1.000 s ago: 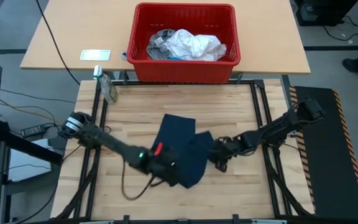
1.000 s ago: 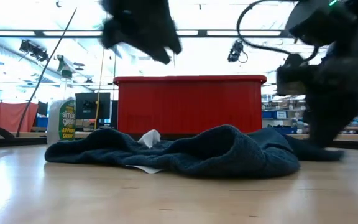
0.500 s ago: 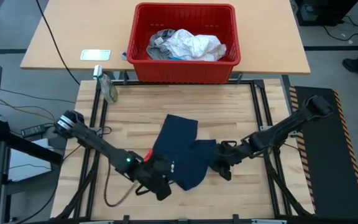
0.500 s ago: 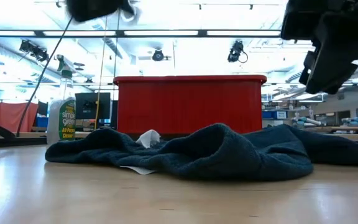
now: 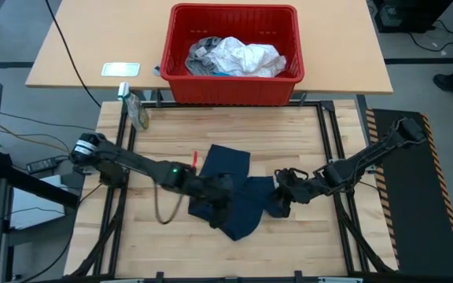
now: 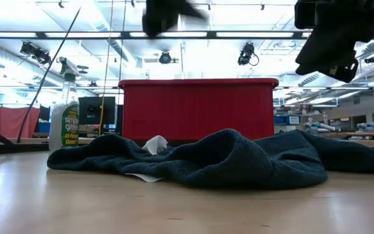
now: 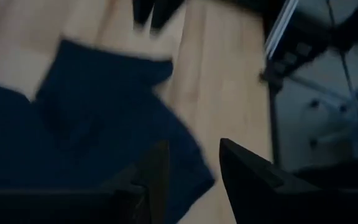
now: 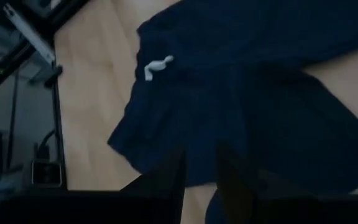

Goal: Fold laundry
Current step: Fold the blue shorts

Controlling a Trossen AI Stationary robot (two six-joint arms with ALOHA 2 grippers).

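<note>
I need to take the end of the closer leg (image 5: 269, 209) with my right gripper and bring it over the leg toward the red basket, because the navy garment's legs are spread apart.
A dark navy garment (image 5: 226, 169) lies crumpled flat on the wooden table's middle, humped in the low view (image 6: 226, 159), with a white drawstring (image 8: 157, 65) showing. My left gripper (image 5: 220, 196) hovers open above its near left part; nothing sits between its fingers (image 7: 191, 171). My right gripper (image 5: 280, 200) hangs just off the garment's right edge, raised well above it in the low view (image 6: 330, 45). Its fingers (image 8: 199, 171) stand a little apart with only the cloth far below. More laundry, white and grey (image 5: 238, 56), lies in the red basket (image 5: 230, 90).
The red basket stands on a second table beyond the far edge. A green spray bottle (image 5: 138, 114) stands at the far left corner. Bare wood lies around the garment on all sides, and a black frame (image 5: 329, 149) runs along the table's edges.
Both grippers have risen clear of the navy garment. My left gripper swung out toward the near edge, then came back over the garment's near left part, turning as it went. My right gripper lifted off the garment's right end. The garment lies about where it was.
</note>
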